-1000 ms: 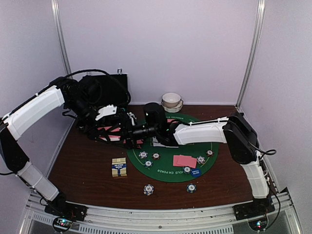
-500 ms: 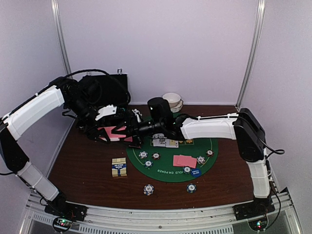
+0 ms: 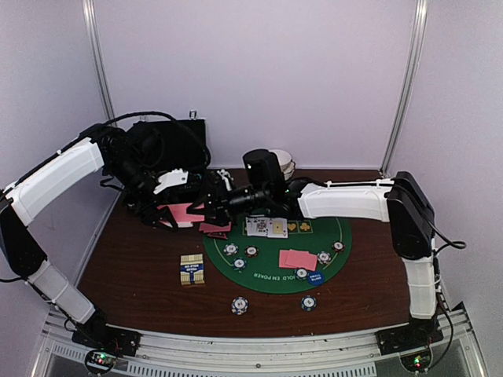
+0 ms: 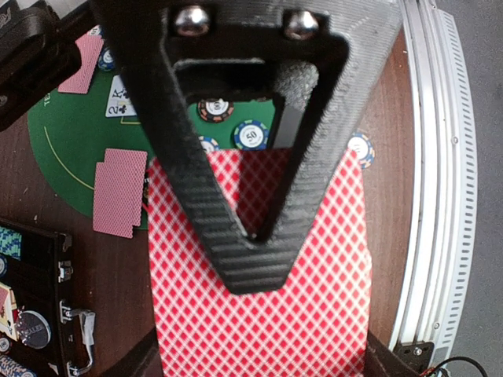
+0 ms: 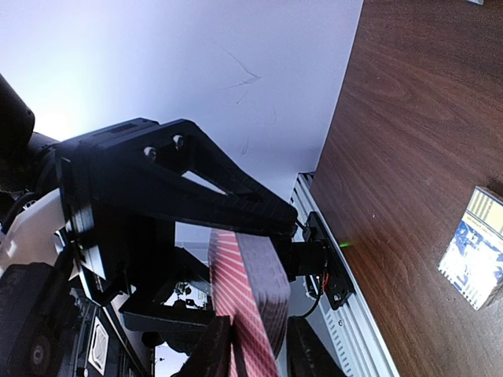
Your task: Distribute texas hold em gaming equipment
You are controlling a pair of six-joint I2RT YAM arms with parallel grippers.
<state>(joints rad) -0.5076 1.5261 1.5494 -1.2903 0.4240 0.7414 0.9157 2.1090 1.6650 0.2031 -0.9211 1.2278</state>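
Observation:
Next, my right gripper opens, pinches only the jutting part [image 4: 334,184] and pulls the top card off, as that card sticks out past the end of the deck in my left gripper.
A deck of pink-backed playing cards [image 3: 185,212] is held above the table's left side by my left gripper [image 3: 193,206], which is shut on it. In the left wrist view its upper finger [image 4: 236,236] lies across the deck [image 4: 259,322]. My right gripper [image 3: 214,203] reaches in from the right. In the right wrist view its fingertips [image 5: 214,345] sit close on both sides of the deck's end [image 5: 251,314]. Striped chips [image 3: 230,249], several pairs of face-down cards [image 3: 297,259] and face-up cards [image 3: 275,228] lie on the green mat [image 3: 259,275]. A blue button [image 3: 314,277] sits at its front.
The open black case [image 3: 169,141] stands at the back left under the left arm. White bowls [image 3: 281,165] sit behind the right arm. A yellow-and-blue card box [image 3: 192,269] lies left of the mat. Two chips [image 3: 240,305] [image 3: 308,302] lie near the front edge.
My right arm has risen and swung back from the mat's left edge, uncovering the face-up cards. Its gripper stays at the deck. The left arm has hardly moved.

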